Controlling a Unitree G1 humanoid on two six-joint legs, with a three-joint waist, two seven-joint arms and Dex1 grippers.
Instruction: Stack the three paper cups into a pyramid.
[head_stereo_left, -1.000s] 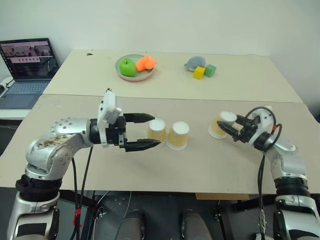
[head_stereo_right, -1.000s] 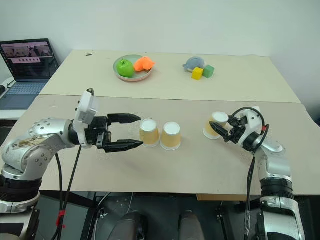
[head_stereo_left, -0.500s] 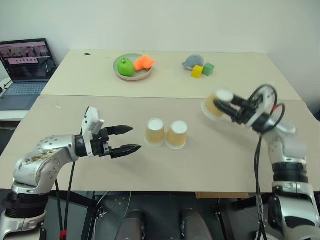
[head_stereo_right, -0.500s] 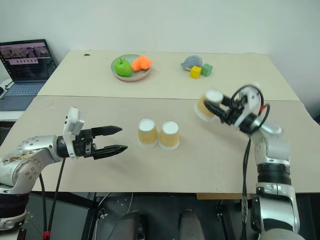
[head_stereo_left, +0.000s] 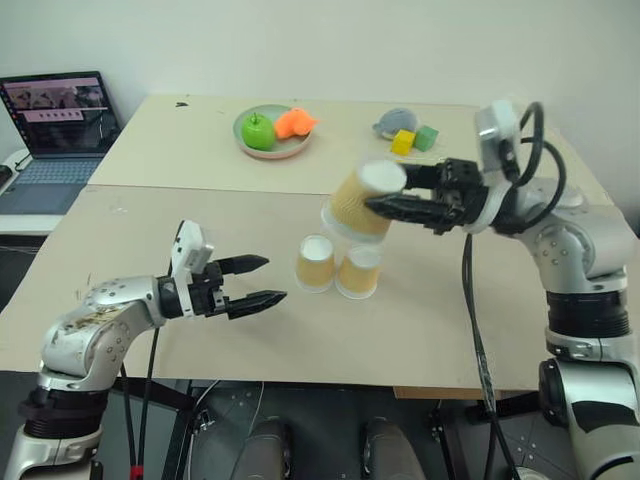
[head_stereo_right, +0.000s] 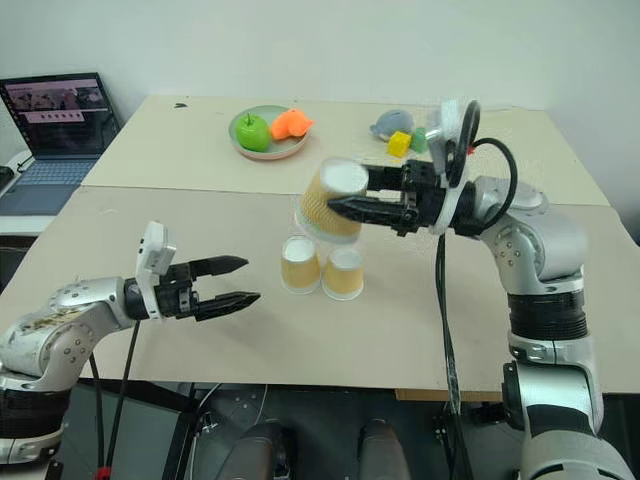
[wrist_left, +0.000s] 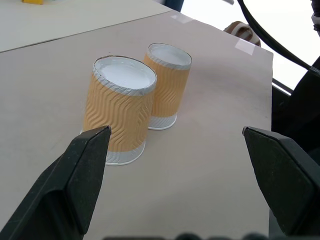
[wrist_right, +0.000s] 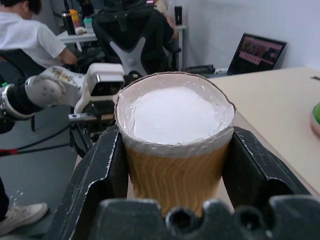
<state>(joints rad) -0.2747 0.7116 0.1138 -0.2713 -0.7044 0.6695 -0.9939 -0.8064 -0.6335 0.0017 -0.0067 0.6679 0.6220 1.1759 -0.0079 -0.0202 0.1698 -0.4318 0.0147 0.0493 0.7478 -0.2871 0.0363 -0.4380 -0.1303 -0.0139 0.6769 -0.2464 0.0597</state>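
Observation:
The third cup, now tilted in the air above the pair, will be released by my right gripper across the white tops of the touching pair of cups (head_stereo_left: 341, 258).
Two of the paper cups (head_stereo_left: 314, 263) (head_stereo_left: 358, 272) stand upside down, side by side and touching, at the middle of the near table. The left wrist view shows them as a near cup (wrist_left: 122, 115) and a far cup (wrist_left: 165, 82). The third cup (head_stereo_left: 362, 200) hangs tilted in the air just above that pair, white end uppermost. My right gripper (head_stereo_left: 385, 192) reaches in from the right and is shut on its sides; its fingers (wrist_right: 100, 175) flank the cup (wrist_right: 177, 150). My left gripper (head_stereo_left: 276, 279) hovers open left of the pair, apart from it.
On the far table are a plate (head_stereo_left: 285, 151) holding a green apple (head_stereo_left: 258, 132) and an orange item, then a grey-blue object (head_stereo_left: 392, 122), a yellow block (head_stereo_left: 403, 143) and a green block (head_stereo_left: 427, 137). A laptop (head_stereo_left: 65, 115) sits at far left. A seated person (wrist_right: 30, 40) is behind.
My right gripper lifted its cup off the table and carried it left to above the standing pair. My left gripper drew back left from the cups and lower, staying open.

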